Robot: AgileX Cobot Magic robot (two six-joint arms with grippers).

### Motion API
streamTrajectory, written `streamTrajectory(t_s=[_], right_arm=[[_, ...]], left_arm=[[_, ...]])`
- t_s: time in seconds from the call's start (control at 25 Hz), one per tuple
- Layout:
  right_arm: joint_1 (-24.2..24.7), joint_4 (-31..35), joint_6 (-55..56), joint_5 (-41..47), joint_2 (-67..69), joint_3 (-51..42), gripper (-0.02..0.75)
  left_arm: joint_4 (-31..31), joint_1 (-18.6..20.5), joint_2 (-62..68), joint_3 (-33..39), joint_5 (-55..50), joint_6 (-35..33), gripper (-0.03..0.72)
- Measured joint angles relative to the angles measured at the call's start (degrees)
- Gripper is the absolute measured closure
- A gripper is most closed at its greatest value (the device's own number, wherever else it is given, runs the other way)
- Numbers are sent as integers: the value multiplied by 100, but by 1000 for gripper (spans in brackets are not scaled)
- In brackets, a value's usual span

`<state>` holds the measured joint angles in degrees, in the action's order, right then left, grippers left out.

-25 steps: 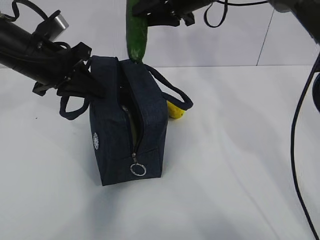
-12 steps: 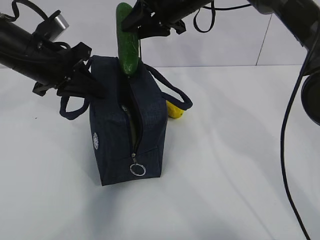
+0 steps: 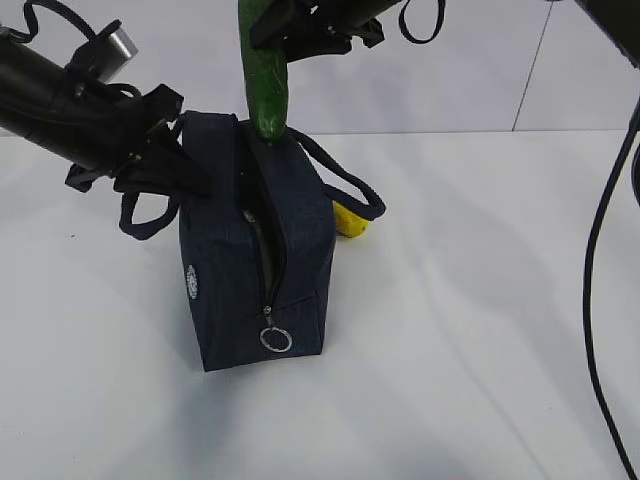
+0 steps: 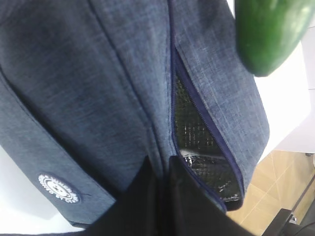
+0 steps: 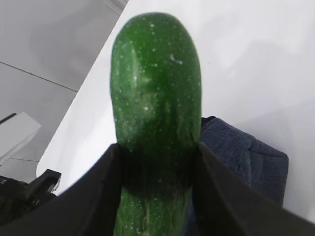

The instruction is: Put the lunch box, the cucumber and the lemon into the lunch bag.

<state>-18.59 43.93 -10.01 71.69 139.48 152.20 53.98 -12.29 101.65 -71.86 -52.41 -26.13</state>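
The cucumber, now upright above the bag's far end, will go upright inside the lunch bag's open zipper [image 3: 267,229], above the silver ring pull. My right gripper needs to let go of it there.
The navy lunch bag [image 3: 255,250] stands on the table with its top zipper open. My left gripper [image 3: 183,165] is shut on the bag's fabric beside the opening [image 4: 161,166], and the silver lining [image 4: 197,132] shows there. My right gripper [image 3: 277,25] is shut on the dark green cucumber [image 3: 266,85]. The cucumber hangs upright with its lower tip just above the bag's far end. It fills the right wrist view [image 5: 156,98] between the fingers [image 5: 206,182], and its tip shows in the left wrist view [image 4: 268,34]. The yellow lemon [image 3: 351,222] lies behind the bag's right side. The lunch box is hidden.
White table [image 3: 480,330] spreads to the right and front of the bag. One loop handle [image 3: 345,185] droops over the lemon and another [image 3: 145,215] hangs at the left. A silver ring pull [image 3: 275,340] dangles at the bag's near end.
The cucumber moved left toward the bag's opening, then moved slightly back to the right. The left gripper and the bag have stayed still.
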Motion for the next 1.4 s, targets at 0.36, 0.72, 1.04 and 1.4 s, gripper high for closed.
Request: streamTrajectory(t_s=[0.36,0.72,1.04,1.4], right_arm=[[-92,-120,-266,0,0,-27,407],[-128,-349,-201,0,-643,-1214,408],[-307,-76,-284,-10,-796,-2110,408],[-402,-361,-305,-45,-796,-2563,408]], left_arm=[[9,0,0,0,0,0,691],[9,0,0,0,0,0,691],[-1,0,0,0,0,0,691],[10,0,0,0,0,0,691]])
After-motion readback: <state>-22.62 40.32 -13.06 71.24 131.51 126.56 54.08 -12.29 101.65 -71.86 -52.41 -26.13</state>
